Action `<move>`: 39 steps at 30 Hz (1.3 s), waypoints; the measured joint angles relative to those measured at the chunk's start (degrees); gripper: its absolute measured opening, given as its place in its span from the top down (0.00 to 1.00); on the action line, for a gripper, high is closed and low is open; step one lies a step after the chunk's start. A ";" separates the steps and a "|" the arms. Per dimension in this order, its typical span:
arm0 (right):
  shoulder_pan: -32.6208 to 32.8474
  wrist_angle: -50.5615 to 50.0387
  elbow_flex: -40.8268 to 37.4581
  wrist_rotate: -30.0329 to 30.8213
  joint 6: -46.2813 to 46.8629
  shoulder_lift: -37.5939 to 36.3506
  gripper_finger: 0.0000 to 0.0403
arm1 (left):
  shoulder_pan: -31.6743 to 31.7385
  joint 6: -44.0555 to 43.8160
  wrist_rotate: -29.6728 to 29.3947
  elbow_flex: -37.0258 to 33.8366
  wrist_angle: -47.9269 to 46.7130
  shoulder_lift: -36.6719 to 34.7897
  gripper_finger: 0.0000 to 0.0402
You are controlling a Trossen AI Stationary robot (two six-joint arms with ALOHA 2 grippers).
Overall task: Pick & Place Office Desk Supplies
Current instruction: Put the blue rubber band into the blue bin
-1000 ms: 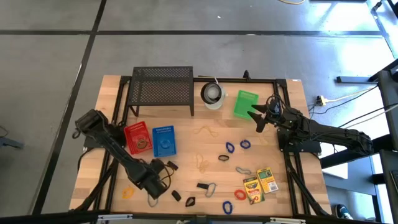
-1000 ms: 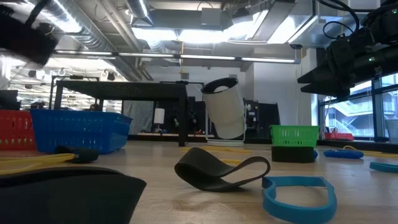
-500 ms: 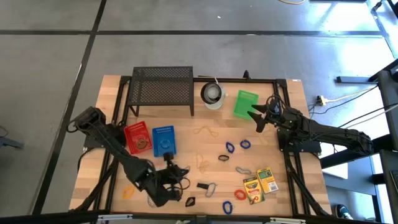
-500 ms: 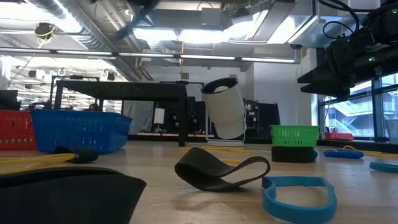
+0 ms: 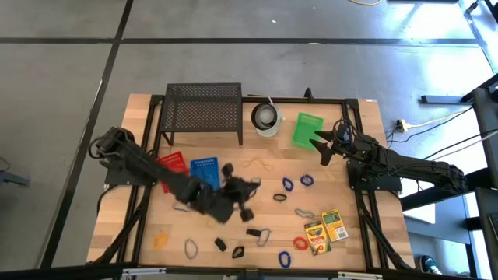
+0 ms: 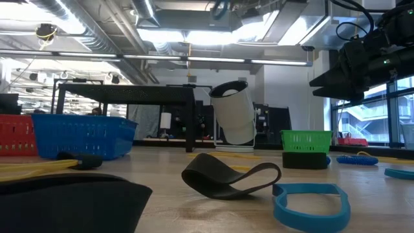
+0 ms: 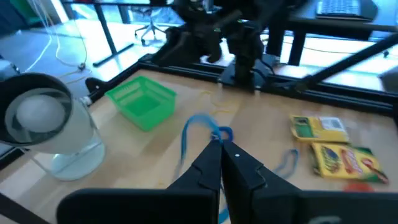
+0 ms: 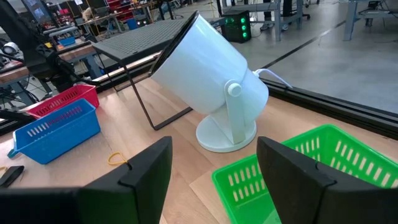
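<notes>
My left gripper needs to let go of the blue rubber band inside the blue basket [image 5: 207,175], the one that sits beside the red one.
My left gripper [image 5: 250,194] hangs over the middle of the table. In its wrist view the fingers [image 7: 221,144] are shut, and a blue band hangs between them. My right gripper [image 5: 323,145] hovers open above the green basket; its fingers stand wide apart in its wrist view [image 8: 214,186]. Two yellow-green crayon boxes [image 5: 325,231] [image 7: 336,149] lie flat toward the near right. Blue rubber bands [image 5: 296,183], a red band [image 5: 299,243], a yellow band [image 5: 161,239], tan bands [image 5: 257,163], black bands [image 5: 253,232] and grey-blue bands [image 5: 264,237] lie loose on the wood.
A black mesh rack [image 5: 202,109] stands at the far edge, and a white cup-like object [image 5: 267,118] beside it. The green basket [image 5: 308,128] sits under my right gripper. Red [image 5: 173,162] and blue [image 5: 204,167] baskets sit left of centre. A black band [image 6: 226,178] lies close to the low camera.
My left arm has swung from the near left edge toward the table's middle, moving right and toward the far side, and has risen out of the low view's left. My right arm has kept still. The loose items lie where they were, save for the blue band in my left gripper.
</notes>
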 joint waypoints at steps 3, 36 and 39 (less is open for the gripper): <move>0.00 0.00 0.00 -0.01 0.01 0.01 0.41 | 3.71 1.04 3.31 -0.01 -1.70 -1.53 0.99; 0.00 -0.02 0.00 -0.01 -0.01 -0.01 0.41 | 2.67 -59.30 15.74 -33.43 -26.74 -20.88 0.99; 0.02 -0.02 0.00 0.01 0.00 -0.01 0.41 | 2.68 -59.57 16.44 -33.51 -26.57 -20.88 0.99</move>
